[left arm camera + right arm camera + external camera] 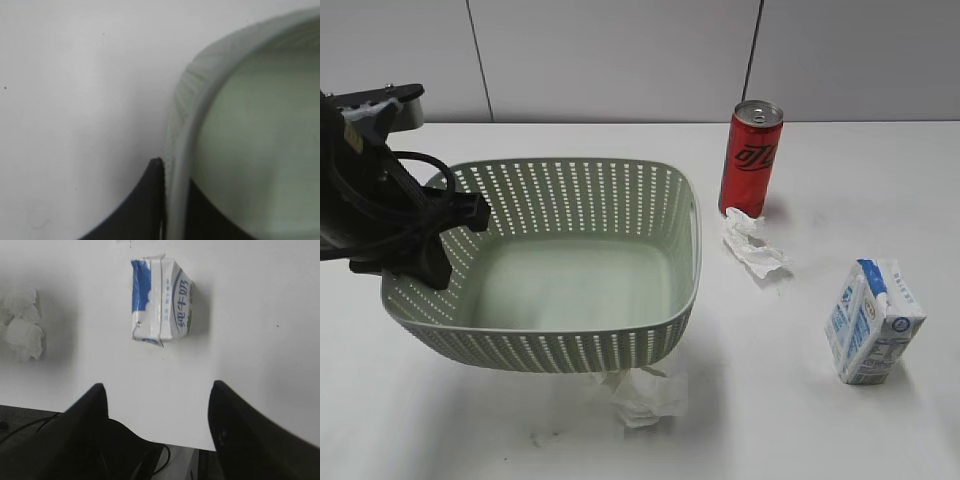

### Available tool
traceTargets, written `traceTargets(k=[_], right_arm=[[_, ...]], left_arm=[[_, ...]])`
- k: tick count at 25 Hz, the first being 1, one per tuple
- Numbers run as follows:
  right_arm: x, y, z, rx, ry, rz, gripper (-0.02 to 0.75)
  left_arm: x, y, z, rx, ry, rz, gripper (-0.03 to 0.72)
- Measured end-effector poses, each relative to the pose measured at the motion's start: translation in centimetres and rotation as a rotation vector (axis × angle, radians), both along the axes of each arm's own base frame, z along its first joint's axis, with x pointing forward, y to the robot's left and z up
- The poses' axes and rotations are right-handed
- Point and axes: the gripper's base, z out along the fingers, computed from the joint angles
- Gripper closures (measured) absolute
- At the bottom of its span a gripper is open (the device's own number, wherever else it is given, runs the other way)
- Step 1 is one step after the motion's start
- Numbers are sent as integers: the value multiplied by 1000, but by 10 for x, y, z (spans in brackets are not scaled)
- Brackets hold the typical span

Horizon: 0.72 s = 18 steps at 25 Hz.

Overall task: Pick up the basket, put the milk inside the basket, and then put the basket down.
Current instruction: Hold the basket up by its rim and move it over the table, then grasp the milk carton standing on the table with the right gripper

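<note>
Next, my right gripper closes on the top end (886,292) (151,299) of the white-and-blue milk carton, to the right of the basket.
The pale green basket (570,350) is held tilted a little above the table at centre left. My left gripper (442,238) is shut on its left rim. In the left wrist view the fingers (175,172) clamp the rim of the basket (240,125) from both sides. The basket is empty. The white-and-blue milk carton (873,320) stands on the table at the right. My right gripper (157,390) is open and empty above the table's near edge, with the milk (160,305) ahead of it. The right gripper is out of the exterior view.
A red soda can (751,158) stands behind the basket's right side. A crumpled tissue (752,243) lies in front of the can. Another tissue (645,395) lies under the basket's front corner. A tissue (20,325) also shows in the right wrist view.
</note>
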Motion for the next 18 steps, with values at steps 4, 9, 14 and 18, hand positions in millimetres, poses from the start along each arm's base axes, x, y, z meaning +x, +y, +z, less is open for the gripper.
traceTargets(k=[4,9,14,18], right_arm=[[37,7,-14,4,86,26,259],[56,35,-40,-53,168,144,130],[68,45,-60,-152,170,116,71],[78,46,-79,-173,200,96,69]], left_arm=[[0,0,0,1,-1,0,688],[0,0,0,0,-1,0,688],[0,0,0,0,-1,0,688],[0,0,0,0,-4,0,688]])
